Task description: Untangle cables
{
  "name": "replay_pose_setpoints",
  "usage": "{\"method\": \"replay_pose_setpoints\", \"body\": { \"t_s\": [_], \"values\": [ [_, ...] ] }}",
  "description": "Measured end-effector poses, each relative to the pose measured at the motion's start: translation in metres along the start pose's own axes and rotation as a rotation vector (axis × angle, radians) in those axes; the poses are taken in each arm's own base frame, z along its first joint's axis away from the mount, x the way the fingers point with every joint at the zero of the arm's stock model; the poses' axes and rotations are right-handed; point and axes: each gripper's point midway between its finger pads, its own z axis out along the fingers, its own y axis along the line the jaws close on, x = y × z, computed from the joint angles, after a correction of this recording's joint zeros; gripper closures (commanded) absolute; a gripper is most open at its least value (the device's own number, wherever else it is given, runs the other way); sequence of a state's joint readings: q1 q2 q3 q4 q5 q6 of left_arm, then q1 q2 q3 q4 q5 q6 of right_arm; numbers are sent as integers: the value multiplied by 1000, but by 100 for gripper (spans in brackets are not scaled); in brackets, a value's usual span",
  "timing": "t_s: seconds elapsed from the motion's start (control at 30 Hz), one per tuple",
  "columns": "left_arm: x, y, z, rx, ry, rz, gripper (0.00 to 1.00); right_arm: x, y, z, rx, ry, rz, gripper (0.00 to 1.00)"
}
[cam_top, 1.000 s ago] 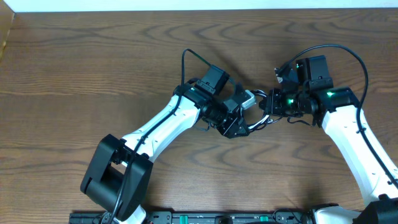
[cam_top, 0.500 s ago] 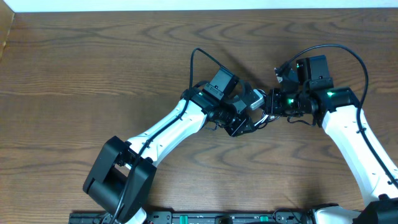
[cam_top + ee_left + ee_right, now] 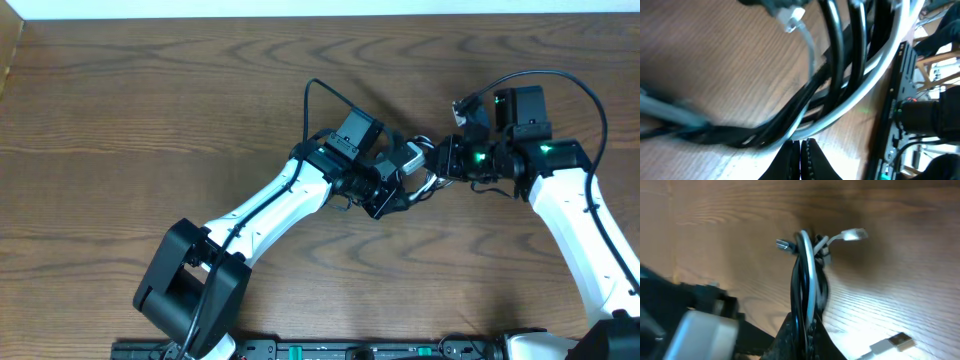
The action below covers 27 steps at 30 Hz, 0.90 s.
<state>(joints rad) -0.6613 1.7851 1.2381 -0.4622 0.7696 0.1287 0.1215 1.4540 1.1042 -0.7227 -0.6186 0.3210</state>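
My left gripper is resting shut and empty against the white cable, so I should open its fingers, take a piece of black cable [image 3: 789, 118] and pull the bundle of cables apart.
The black and white cables [image 3: 421, 188] lie as a tangled bundle between my two grippers, right of the table's middle. My right gripper [image 3: 441, 167] is shut on the cables [image 3: 805, 265]: black and white strands run up out of its jaws [image 3: 807, 322]. A silver plug end [image 3: 855, 234] and a small dark plug [image 3: 782, 244] stick out of the knot. My left gripper [image 3: 408, 190] is shut. Its tips [image 3: 801, 142] sit right against the white cable [image 3: 865, 82], and I see no strand between them. Black strands [image 3: 835, 50] cross above.
A white USB plug [image 3: 897, 341] lies on the wood beside my right gripper. The thicker black arm wires loop above each wrist [image 3: 312, 95] [image 3: 560, 78]. The black rail at the table's edge and the room beyond fill the right side of the left wrist view. Brown wooden table [image 3: 150, 90] all round.
My left gripper has moved right into the bundle and closed. The right gripper has shifted right and a little up, still holding the cables.
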Motion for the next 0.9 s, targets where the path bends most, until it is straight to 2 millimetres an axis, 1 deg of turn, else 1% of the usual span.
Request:
{"method": "replay_pose_setpoints", "body": {
  "t_s": [0.03, 0.1, 0.13, 0.33, 0.53, 0.57, 0.6, 0.67, 0.8, 0.9],
  "values": [
    [0, -1, 0, 4, -1, -5, 83, 0, 2, 0, -13, 2, -3, 99],
    [-2, -2, 0, 10, -9, -4, 64, 1, 6, 0, -34, 7, -4, 99],
    [-3, -2, 0, 13, -13, -11, 63, 1, 8, 0, -45, 9, -6, 99],
    [-9, 0, 1, 0, -35, 0, 62, 3, 12, -1, -74, 21, -3, 99],
    [-8, 17, 0, -96, -32, -1, 64, 4, 16, -1, -94, 27, -4, 99],
    [-8, 18, 0, -106, -32, -2, 67, 5, 17, -1, -99, 29, -4, 99],
    [-8, 20, -1, -118, -32, -2, 67, 5, 17, -1, -103, 31, -3, 99],
    [-8, 24, -1, -138, -31, -5, 67, 6, 18, -2, -108, 35, -2, 97],
    [-1, 30, -3, -159, -9, -38, 67, 13, 11, -1, -70, 61, 41, 96],
    [5, 38, -11, -161, 4, -91, 66, 17, 4, -1, -33, 74, 80, 98]
  ]
}}
